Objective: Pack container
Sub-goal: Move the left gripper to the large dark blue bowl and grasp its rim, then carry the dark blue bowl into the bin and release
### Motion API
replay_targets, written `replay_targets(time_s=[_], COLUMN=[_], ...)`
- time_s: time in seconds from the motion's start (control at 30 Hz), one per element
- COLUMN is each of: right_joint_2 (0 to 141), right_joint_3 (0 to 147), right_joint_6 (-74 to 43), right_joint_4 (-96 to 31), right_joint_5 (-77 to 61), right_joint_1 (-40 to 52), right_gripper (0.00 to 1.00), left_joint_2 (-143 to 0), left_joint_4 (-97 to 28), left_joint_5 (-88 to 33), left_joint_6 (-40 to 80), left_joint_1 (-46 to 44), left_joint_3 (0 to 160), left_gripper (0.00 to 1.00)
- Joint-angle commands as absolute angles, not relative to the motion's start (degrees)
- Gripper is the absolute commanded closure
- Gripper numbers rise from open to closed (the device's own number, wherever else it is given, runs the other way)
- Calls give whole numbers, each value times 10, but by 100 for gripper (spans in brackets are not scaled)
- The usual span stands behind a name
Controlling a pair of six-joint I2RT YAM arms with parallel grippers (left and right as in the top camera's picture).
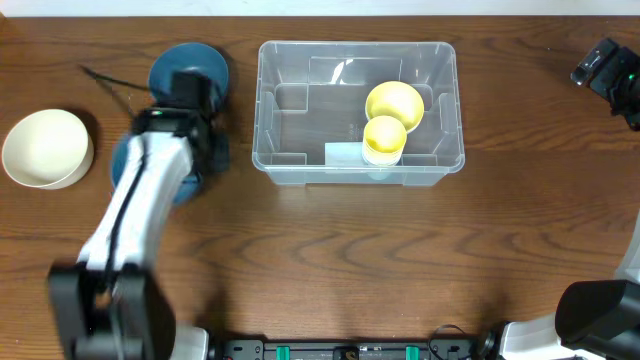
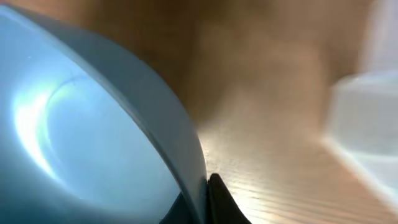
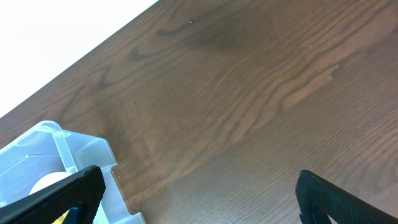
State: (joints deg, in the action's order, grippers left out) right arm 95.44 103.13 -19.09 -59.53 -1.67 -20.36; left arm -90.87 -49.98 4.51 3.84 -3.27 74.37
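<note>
My left gripper is going to let the blue bowl, still held by its rim, drop from above into the clear container, where it will sit close beside the yellow bowls (image 1: 323, 123).
The clear container (image 1: 440, 165) stands at mid-table with two yellow bowls (image 1: 393, 104) inside, one smaller (image 1: 383, 137). In the left wrist view it is a blur (image 2: 367, 124) at the right. My left gripper (image 1: 192, 90) is at the nearer blue bowl (image 1: 190, 60). It is shut (image 2: 202, 199) on this bowl's rim (image 2: 155, 106), one dark finger (image 2: 219, 200) outside the wall and one inside. My right gripper (image 1: 605, 68) hangs open at the far right, away from everything. Its fingers are spread wide (image 3: 199, 183) over bare wood, and a container corner (image 3: 74, 155) is at the lower left.
A second blue bowl (image 1: 135, 165) lies partly under my left arm. A cream bowl (image 1: 47, 148) sits at the left edge. A thin dark cable (image 1: 105, 78) juts out from my left arm, to the left of the far blue bowl. The table's far edge meets a white surface (image 3: 56, 31).
</note>
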Motion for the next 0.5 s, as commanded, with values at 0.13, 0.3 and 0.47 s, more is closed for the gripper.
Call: replay_targets(time_s=[0.13, 0.3, 0.47], right_joint_2=[955, 955, 955], right_joint_3=[1037, 1037, 1037], right_joint_6=[-199, -199, -199], right_joint_4=[-596, -596, -596], right_joint_5=[-15, -15, -15], right_joint_1=[-206, -206, -206], right_gripper=[1, 1, 1], left_joint_2=[-745, -728, -780], left_joint_4=[-490, -435, -364], left_joint_5=[49, 50, 56], left_joint_6=[9, -52, -120], left_joint_1=[-98, -199, -301], left_joint_3=[809, 809, 809], left_gripper=[94, 94, 95])
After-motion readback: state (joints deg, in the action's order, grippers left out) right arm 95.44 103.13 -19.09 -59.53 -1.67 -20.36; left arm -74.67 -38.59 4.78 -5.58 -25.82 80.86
